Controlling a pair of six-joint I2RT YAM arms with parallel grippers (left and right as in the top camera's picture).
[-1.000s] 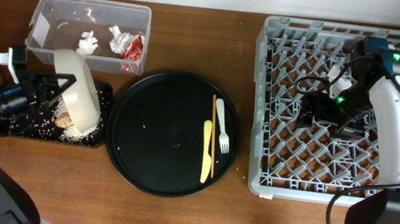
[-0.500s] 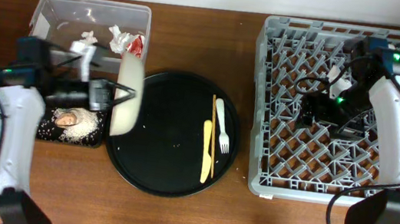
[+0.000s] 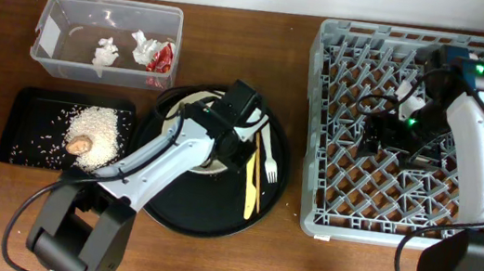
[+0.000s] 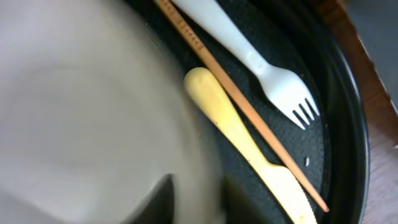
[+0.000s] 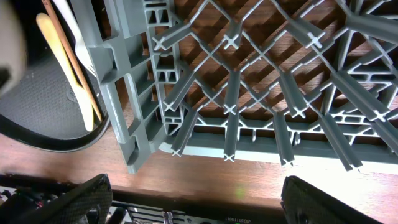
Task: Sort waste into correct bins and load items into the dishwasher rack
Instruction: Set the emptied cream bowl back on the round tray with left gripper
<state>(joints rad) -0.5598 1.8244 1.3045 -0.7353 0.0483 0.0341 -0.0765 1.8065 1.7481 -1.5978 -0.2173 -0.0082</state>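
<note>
Next, I move my right gripper to the large cream bowl and grab the bowl's rim (image 3: pixel 251 125) (image 5: pixel 20 45) beside the wooden chopstick and the white fork.
My left gripper (image 3: pixel 230 139) is opening on the rim of the large cream bowl (image 3: pixel 187 110), which sits low over the round black tray (image 3: pixel 145 193). In the left wrist view the blurred bowl (image 4: pixel 87 112) fills the left side, with the gripper (image 4: pixel 193 190) on its rim. Beside it lie the yellow knife (image 3: pixel 251 182) (image 4: pixel 242 137), the white fork (image 3: pixel 268 150) (image 4: pixel 249 50) and a wooden chopstick (image 3: pixel 258 133) (image 4: pixel 249 109). My right gripper (image 3: pixel 378 135) (image 5: pixel 205 205) is open and empty over the grey dishwasher rack (image 3: pixel 319 118) (image 5: pixel 130 112). The cups and pink bowl are out of view.
The shallow black tray (image 3: pixel 26 102) at the left holds rice grains (image 3: pixel 98 126) and a brown lump (image 3: pixel 80 144). The clear tub (image 3: pixel 61 13) behind it holds white tissue wads (image 3: pixel 103 50) and a red wrapper (image 3: pixel 163 55).
My left arm has swung right with the cream bowl, from over the shallow black tray to the round tray. Rice now lies uncovered in the shallow tray. The right arm has not moved.
</note>
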